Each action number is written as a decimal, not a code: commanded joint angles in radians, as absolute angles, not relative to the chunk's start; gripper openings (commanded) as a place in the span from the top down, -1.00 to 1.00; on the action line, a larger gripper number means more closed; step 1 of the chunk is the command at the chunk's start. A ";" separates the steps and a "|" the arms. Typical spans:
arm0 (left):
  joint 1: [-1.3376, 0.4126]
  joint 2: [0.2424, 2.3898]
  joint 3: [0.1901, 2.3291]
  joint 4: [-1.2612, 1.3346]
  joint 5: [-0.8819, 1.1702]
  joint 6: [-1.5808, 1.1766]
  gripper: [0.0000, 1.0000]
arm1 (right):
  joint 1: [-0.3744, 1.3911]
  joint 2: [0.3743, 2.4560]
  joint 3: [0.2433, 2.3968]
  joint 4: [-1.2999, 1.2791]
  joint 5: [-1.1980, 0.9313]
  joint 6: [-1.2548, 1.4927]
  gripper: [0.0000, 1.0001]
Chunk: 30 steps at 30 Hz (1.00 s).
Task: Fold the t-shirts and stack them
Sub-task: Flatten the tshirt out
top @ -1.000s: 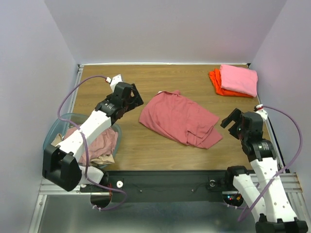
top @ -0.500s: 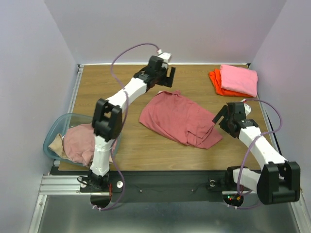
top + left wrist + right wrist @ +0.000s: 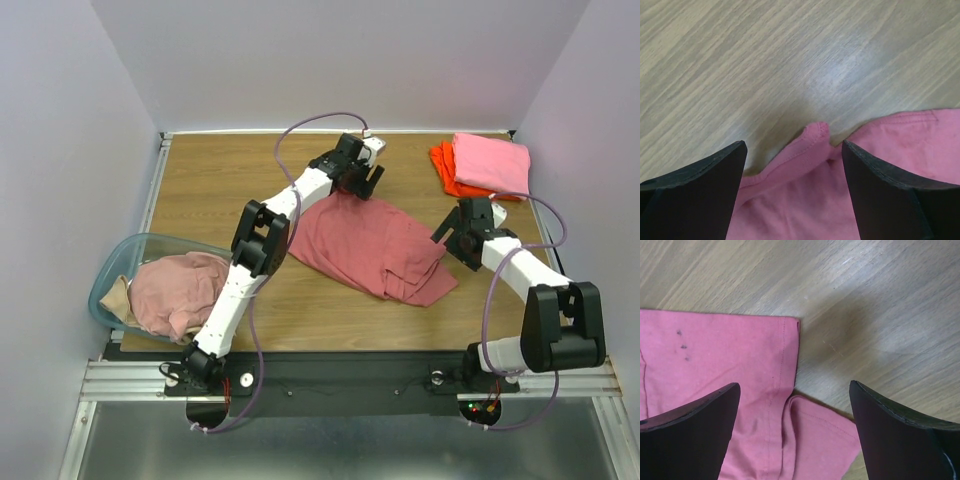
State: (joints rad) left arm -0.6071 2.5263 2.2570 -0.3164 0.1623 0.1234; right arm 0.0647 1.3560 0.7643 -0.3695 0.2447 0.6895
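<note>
Next, my right gripper grabs the salmon-red t-shirt's hemmed corner [image 3: 441, 246] [image 3: 793, 325], the corner nearest to the folded bright pink t-shirt.
The large salmon-red t-shirt [image 3: 370, 245] lies crumpled in the middle of the table. My left gripper [image 3: 358, 183] hovers open over its far edge; the left wrist view shows the ribbed collar [image 3: 807, 150] between the spread fingers. My right gripper [image 3: 447, 240] hovers open over the shirt's right edge; the right wrist view shows a hemmed corner [image 3: 785, 365] between the fingers. A bright pink t-shirt [image 3: 492, 163] lies folded on an orange one [image 3: 447, 170] at the far right corner. Pale pink [image 3: 180, 290] and beige [image 3: 117, 298] shirts sit in the basket.
The translucent blue-green basket [image 3: 112, 266] stands at the near left edge of the table. White walls close in on three sides. A black rail [image 3: 340, 375] runs along the near edge.
My left arm swung from the basket across to the far edge of the salmon-red shirt. My right gripper moved forward and left to the shirt's right edge.
</note>
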 commanded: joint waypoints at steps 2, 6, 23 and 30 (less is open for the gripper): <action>-0.601 2.543 2.336 -0.272 0.198 0.118 -0.47 | 0.055 1.388 0.814 -0.293 0.282 0.701 -0.88; -0.600 2.557 2.327 -0.267 0.176 0.103 0.27 | 0.055 1.437 0.828 -0.262 0.259 0.692 -0.78; -0.600 2.367 2.151 -0.201 0.206 0.080 1.00 | 0.066 1.724 0.966 -0.170 0.196 0.598 -0.13; -0.600 2.333 2.129 -0.196 0.202 0.058 1.00 | 0.091 1.816 1.002 -0.172 0.226 0.587 0.67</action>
